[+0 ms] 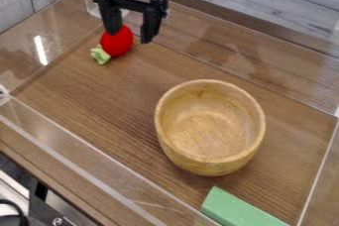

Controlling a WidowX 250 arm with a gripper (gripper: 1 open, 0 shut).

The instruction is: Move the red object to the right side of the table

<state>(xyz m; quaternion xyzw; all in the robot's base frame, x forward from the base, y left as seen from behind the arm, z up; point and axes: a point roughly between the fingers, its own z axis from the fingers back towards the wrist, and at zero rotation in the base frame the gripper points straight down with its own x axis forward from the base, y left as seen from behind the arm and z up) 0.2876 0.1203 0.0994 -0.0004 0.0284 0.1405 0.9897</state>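
Note:
The red object has a light green stem, and next my gripper will close on the far end of the red object (125, 33), opposite that stem, leaving the stem free.
The red object (115, 43) is a small strawberry-like toy with a light green stem end, lying at the back left of the wood-grain table (93, 101). My gripper (129, 25) hangs just above it, pointing down. Its black fingers (150, 28) stand open, the left one over the toy and the right one out to the right of it, with nothing held. The gripper covers the top of the toy.
A wooden bowl (211, 126) sits right of centre. A flat green block (244, 210) lies at the front right corner. Low clear acrylic walls (79, 166) border the table.

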